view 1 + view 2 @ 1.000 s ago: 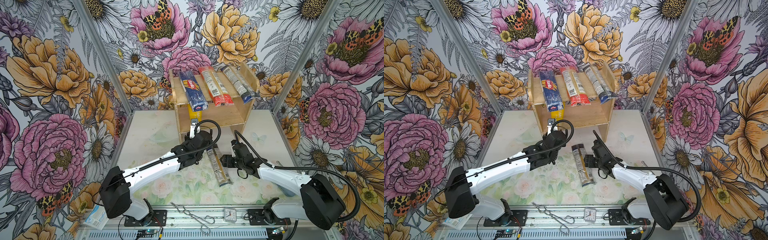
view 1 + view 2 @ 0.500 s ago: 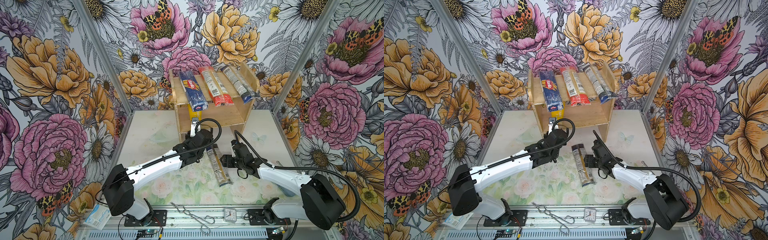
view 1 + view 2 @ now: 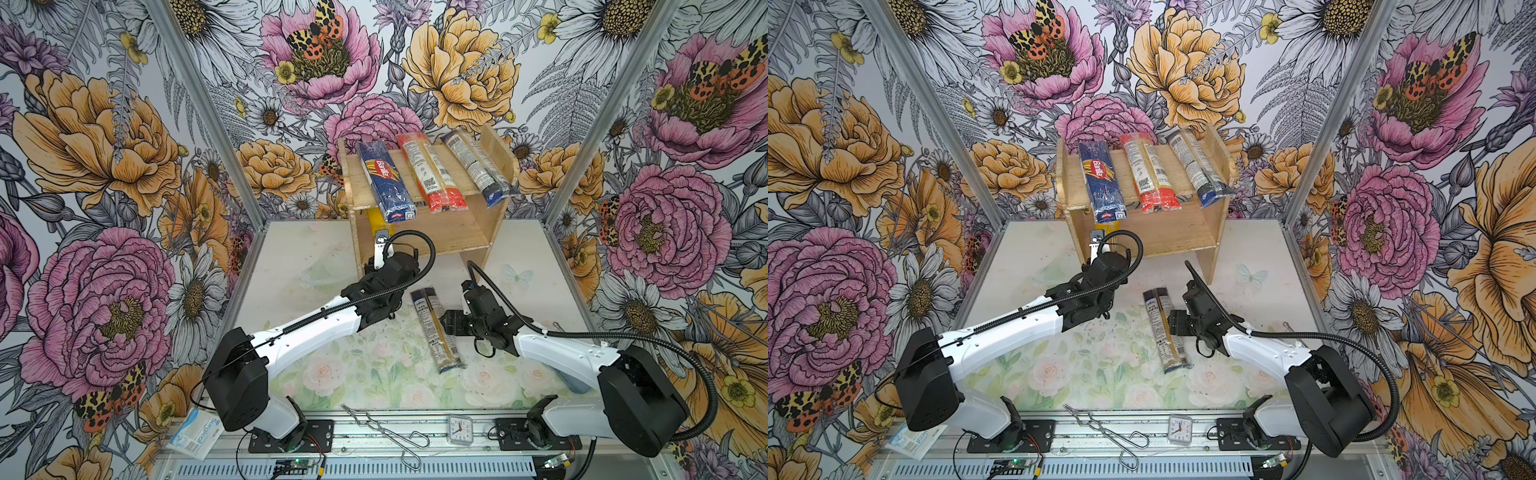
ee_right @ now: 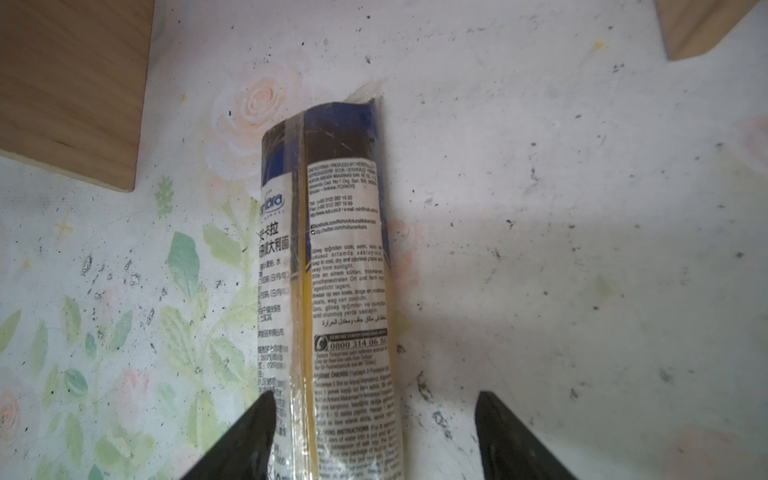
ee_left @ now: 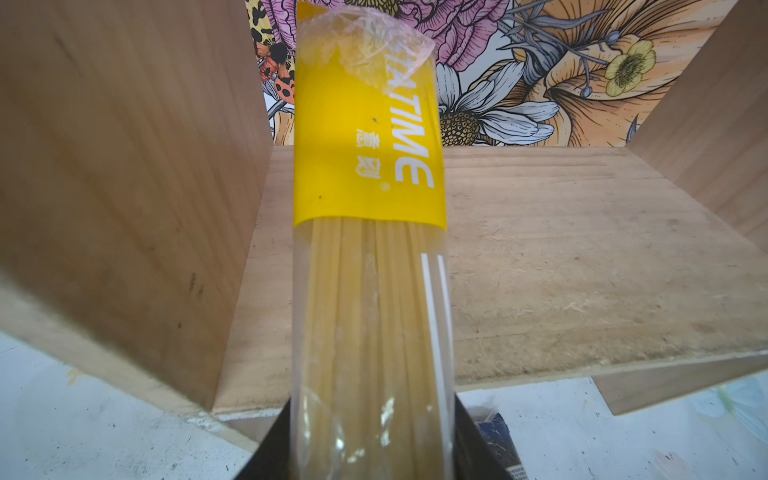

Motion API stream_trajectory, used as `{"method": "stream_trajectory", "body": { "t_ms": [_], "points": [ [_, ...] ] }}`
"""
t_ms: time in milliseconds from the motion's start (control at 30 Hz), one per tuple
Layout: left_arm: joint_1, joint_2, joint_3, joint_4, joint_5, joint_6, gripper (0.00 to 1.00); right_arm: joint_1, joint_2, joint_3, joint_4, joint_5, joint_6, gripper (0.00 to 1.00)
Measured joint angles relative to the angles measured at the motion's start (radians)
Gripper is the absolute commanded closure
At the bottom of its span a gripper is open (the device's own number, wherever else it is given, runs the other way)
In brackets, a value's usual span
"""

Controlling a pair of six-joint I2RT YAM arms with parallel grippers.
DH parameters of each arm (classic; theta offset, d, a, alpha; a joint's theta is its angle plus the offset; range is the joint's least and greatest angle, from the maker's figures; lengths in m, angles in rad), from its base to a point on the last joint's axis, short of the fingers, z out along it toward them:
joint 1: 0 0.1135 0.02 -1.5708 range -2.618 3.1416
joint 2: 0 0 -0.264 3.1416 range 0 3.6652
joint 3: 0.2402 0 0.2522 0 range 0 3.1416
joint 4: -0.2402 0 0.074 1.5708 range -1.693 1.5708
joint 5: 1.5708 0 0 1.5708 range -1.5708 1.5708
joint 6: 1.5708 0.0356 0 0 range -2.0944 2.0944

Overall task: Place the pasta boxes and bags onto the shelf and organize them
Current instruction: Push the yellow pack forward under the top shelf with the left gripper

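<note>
The robot's left gripper will release the yellow pasta pack on the lower board (image 3: 384, 230) (image 5: 353, 332) beneath the dark blue Barilla pack.
The shelf (image 3: 457, 232) of pale wood stands at the back of the table. Its top board carries a dark blue Barilla pack (image 3: 384, 180), a red-ended clear pack (image 3: 430, 174) and a clear pack with a dark blue end (image 3: 478, 170). My left gripper (image 5: 372, 407) is shut on a yellow spaghetti pack (image 5: 365, 166), whose far end reaches over the lower board (image 5: 561, 257) beside the left side panel. Another clear pack with dark ends (image 4: 332, 249) lies flat on the table. My right gripper (image 4: 376, 395) is open around its near part, low over the table.
On the front rail lie a white-blue Surgical packet (image 3: 195, 432), metal tongs (image 3: 386, 432) and a small clock (image 3: 459, 430). Flowered walls close the table on three sides. The shelf's right leg (image 3: 1206, 262) stands just behind the right arm.
My left gripper has moved slightly forward toward the shelf with the yellow pack in it. The right arm and the pack on the table have stayed put.
</note>
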Motion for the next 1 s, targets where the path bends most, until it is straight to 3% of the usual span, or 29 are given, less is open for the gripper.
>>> {"method": "stream_trajectory", "body": {
  "t_ms": [867, 1000],
  "points": [
    [0.004, 0.000, -0.016, 0.002, 0.017, -0.011, 1.00, 0.000, 0.035, 0.024, 0.000, -0.003, -0.008, 0.23],
    [0.004, 0.000, -0.025, 0.002, 0.021, -0.016, 0.89, 0.000, 0.035, 0.024, 0.000, -0.003, -0.008, 0.23]
  ]
}}
